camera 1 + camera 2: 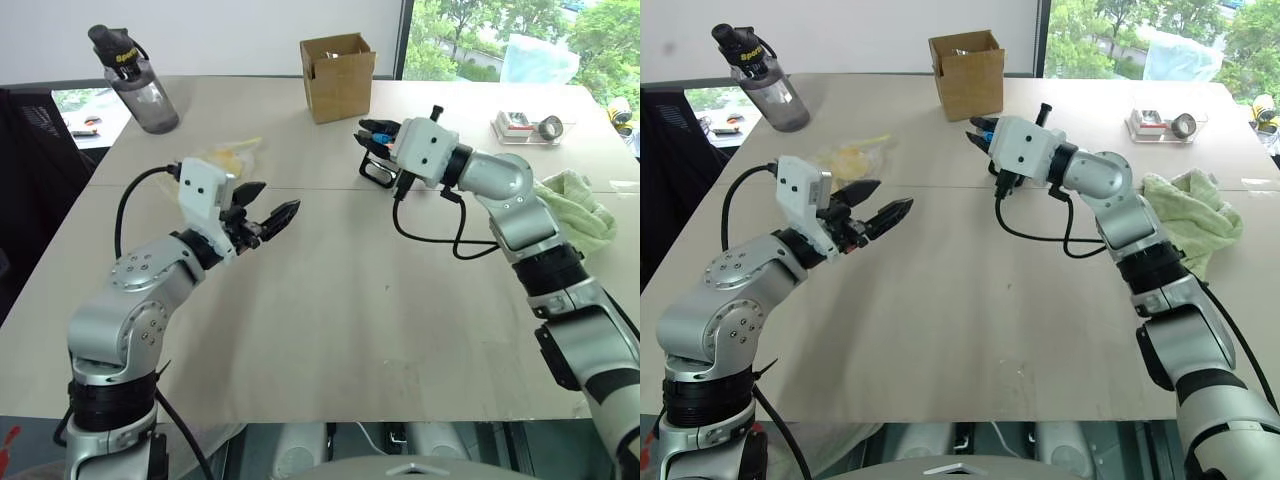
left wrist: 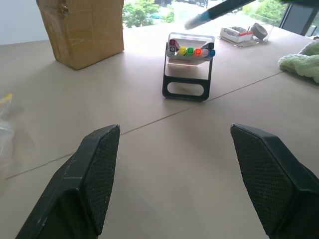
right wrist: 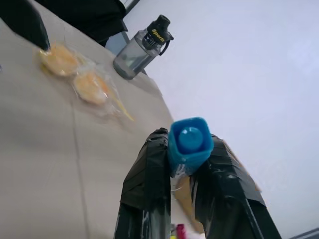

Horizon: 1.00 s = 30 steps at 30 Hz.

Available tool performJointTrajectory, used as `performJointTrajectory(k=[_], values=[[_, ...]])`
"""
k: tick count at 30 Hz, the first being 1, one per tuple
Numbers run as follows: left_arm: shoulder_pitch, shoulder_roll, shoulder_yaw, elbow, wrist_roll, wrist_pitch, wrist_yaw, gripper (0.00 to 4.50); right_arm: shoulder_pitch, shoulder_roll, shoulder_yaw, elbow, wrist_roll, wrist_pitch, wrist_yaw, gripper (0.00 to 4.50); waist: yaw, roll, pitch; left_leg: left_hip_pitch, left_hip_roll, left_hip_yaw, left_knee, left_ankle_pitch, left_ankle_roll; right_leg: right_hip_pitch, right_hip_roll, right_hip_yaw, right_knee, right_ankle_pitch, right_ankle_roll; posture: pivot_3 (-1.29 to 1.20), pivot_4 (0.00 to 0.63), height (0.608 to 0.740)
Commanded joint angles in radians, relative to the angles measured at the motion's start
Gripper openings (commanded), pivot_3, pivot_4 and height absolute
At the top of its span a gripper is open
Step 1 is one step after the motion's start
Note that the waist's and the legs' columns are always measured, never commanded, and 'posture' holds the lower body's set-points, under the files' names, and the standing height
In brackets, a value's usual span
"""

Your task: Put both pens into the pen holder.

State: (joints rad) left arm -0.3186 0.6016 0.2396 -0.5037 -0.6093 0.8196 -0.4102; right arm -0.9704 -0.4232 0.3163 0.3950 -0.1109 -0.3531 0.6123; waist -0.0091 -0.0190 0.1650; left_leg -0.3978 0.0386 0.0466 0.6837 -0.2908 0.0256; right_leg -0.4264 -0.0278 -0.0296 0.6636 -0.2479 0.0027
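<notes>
Next, my right gripper lets go of the blue pen in the pen holder [image 1: 394, 143], beside the colourful markers.
My right gripper [image 1: 374, 133] is shut on a black pen with a blue end [image 3: 189, 141], held above the table just over the pen holder [image 2: 188, 69]. The holder is a small black open-frame stand carrying a row of short colourful markers. In the left wrist view, the held pen's blue tip [image 2: 199, 19] hangs above and in front of the stand. My left gripper [image 1: 266, 221] is open with nothing between its fingers. It hovers over the table's left-middle and points toward the holder. I cannot pick out the second pen.
A brown cardboard box [image 1: 338, 75] stands at the back behind the holder. A grey water bottle [image 1: 142, 88] is at the far left. Plastic-wrapped snacks [image 1: 235, 152] lie beyond my left gripper. A green towel [image 1: 578, 205] and a small tray with tape [image 1: 526, 127] are at the right.
</notes>
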Motion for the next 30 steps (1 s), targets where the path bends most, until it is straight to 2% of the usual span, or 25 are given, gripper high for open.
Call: performJointTrajectory(k=[1,9,16,24,26,30], values=[[-0.029,0.021,0.03,-0.058,-0.028,0.042,0.024,3.66,-0.055,0.004,0.0,0.106,-0.1,-0.091,-0.072,0.08,-0.001,0.0,0.0,0.0,0.0,0.0,0.0,0.0,0.0,0.0,0.0,0.0,0.0,0.0,0.0,0.0,0.15,0.736],[-0.008,0.091,-0.029,-0.064,-0.019,0.04,-0.05,3.66,-0.081,0.031,-0.018,0.239,-0.178,-0.095,-0.147,0.08,-0.004,0.0,0.0,0.0,0.0,0.0,-0.001,0.001,-0.002,-0.001,0.0,-0.001,0.002,0.0,0.0,0.0,0.15,0.736],[-0.027,0.098,-0.048,-0.045,-0.016,0.029,-0.081,3.66,-0.092,0.06,-0.031,0.285,-0.177,-0.076,-0.151,0.08,-0.005,0.001,0.0,0.001,0.0,0.0,0.0,0.001,-0.002,-0.001,0.0,-0.001,0.004,0.0,0.0,0.0,0.15,0.736],[-0.044,0.102,-0.055,-0.04,-0.01,0.039,-0.091,3.66,-0.152,0.079,-0.038,0.364,-0.203,0.044,-0.189,0.08,-0.005,0.001,0.0,0.001,0.0,0.0,0.0,0.001,-0.002,-0.002,0.0,-0.001,0.006,0.0,0.0,0.0,0.15,0.736],[-0.047,0.1,-0.059,-0.038,-0.007,0.039,-0.092,3.8,-0.156,0.085,-0.038,0.367,-0.198,0.068,-0.176,1.09,-0.005,0.001,0.0,0.001,0.0,0.0,0.0,0.002,-0.003,-0.003,0.0,-0.001,0.007,0.0,0.0,0.0,0.15,0.736],[-0.055,0.102,-0.069,-0.023,0.003,0.032,-0.097,3.8,-0.16,0.095,-0.044,0.365,-0.192,0.09,-0.182,2.75,-0.005,0.001,0.0,0.001,0.0,0.0,0.0,0.002,-0.003,-0.003,0.0,-0.001,0.007,0.0,0.0,0.0,0.15,0.736]])
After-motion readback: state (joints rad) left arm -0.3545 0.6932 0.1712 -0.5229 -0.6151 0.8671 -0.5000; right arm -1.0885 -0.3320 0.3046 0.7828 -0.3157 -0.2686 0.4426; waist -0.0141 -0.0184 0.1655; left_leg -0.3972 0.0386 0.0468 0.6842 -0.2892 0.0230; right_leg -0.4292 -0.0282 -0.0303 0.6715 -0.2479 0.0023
